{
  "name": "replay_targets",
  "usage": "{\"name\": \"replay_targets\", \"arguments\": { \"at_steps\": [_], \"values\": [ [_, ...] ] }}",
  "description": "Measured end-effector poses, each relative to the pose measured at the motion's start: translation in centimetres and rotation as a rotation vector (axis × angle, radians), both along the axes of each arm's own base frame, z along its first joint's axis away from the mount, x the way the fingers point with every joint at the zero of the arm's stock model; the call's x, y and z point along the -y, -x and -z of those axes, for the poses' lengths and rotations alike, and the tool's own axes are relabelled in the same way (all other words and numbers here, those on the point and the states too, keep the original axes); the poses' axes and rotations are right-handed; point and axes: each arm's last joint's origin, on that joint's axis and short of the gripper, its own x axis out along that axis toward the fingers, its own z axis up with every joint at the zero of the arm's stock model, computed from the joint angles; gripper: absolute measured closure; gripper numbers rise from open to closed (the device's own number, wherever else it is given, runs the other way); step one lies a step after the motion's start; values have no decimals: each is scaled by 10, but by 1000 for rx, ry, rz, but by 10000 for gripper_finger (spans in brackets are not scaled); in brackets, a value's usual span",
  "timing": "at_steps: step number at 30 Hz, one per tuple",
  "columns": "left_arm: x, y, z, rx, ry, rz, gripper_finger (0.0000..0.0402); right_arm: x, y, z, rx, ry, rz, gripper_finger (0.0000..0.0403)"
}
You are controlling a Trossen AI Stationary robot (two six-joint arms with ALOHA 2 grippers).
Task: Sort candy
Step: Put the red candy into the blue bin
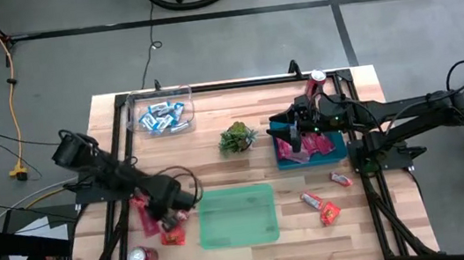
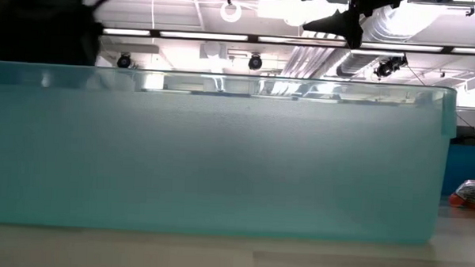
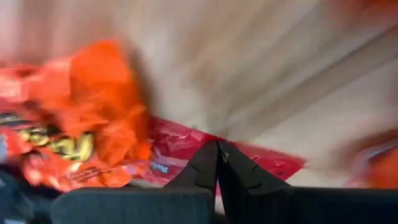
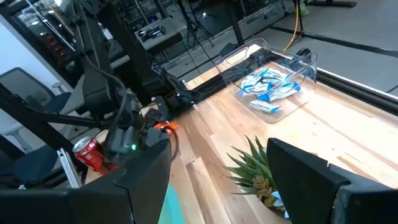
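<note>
Next, I lift my left gripper, as the pink candy lies flat across its shut fingers, then open them, turn in line with the candy and pinch its long sides (image 3: 186,129).
My left gripper (image 1: 174,215) is low over the table's near left, fingers shut (image 3: 217,163). Its tips stand at a pink candy wrapper (image 3: 180,144), with an orange wrapper (image 3: 87,118) beside it. In the high view the pink candy (image 1: 145,213) and the orange candy (image 1: 172,236) lie on the wood by this gripper. My right gripper (image 1: 290,130) is open and empty (image 4: 217,186) above the blue tray (image 1: 337,144), which holds pink candies (image 1: 305,148). Blue-and-white candies (image 1: 162,116) lie in a clear bin (image 1: 133,106). Three loose candies (image 1: 311,198) lie at the near right. My left gripper's shut fingertips (image 3: 219,152) have the pink wrapper (image 3: 186,149) lying crosswise to them on the table. The picture is smeared, and I cannot tell whether the tips touch or pinch it.
An empty green tray (image 1: 236,215) lies at the near middle; its wall (image 2: 221,157) fills the low view. A small green plant (image 1: 237,137) stands at the centre. Red soda cans stand at the near left (image 1: 141,257) and the far right (image 1: 318,77).
</note>
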Motion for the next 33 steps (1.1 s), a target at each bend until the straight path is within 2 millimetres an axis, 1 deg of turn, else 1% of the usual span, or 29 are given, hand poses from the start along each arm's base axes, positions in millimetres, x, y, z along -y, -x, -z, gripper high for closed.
{"name": "replay_targets", "arguments": {
  "at_steps": [5, 10, 13, 17, 19, 21, 24, 26, 29, 33],
  "values": [
    [-17, -32, -14, 185, -69, 83, 401, 0, 0, 0, 0, -4, 1, 144],
    [-38, -56, -30, 308, -241, 220, 401, 0, 0, 0, 4, -26, 6, 144],
    [-51, -64, -35, 331, -299, 299, 401, 0, 0, 0, 7, -39, 9, 144],
    [-71, -65, -37, 307, -340, 355, 401, 0, 0, 0, 13, -72, 16, 144],
    [-81, -61, -46, 278, -331, 315, 401, 0, 0, 0, 15, -85, 12, 144],
    [-86, -57, -59, 298, -322, 234, 401, 0, 0, 0, 15, -88, 12, 144],
    [-84, -45, -79, 378, -311, 69, 402, 0, 0, 1, 9, -88, 13, 144],
    [-79, -32, -86, 407, -317, -71, 401, 0, 0, 1, 5, -88, 13, 144],
    [-69, -13, -86, 425, -334, -281, 401, 0, 0, 2, 0, -87, 13, 144],
    [-53, 5, -75, 444, -361, -469, 389, 0, 1, 3, -18, -87, 13, 144]
  ]
}}
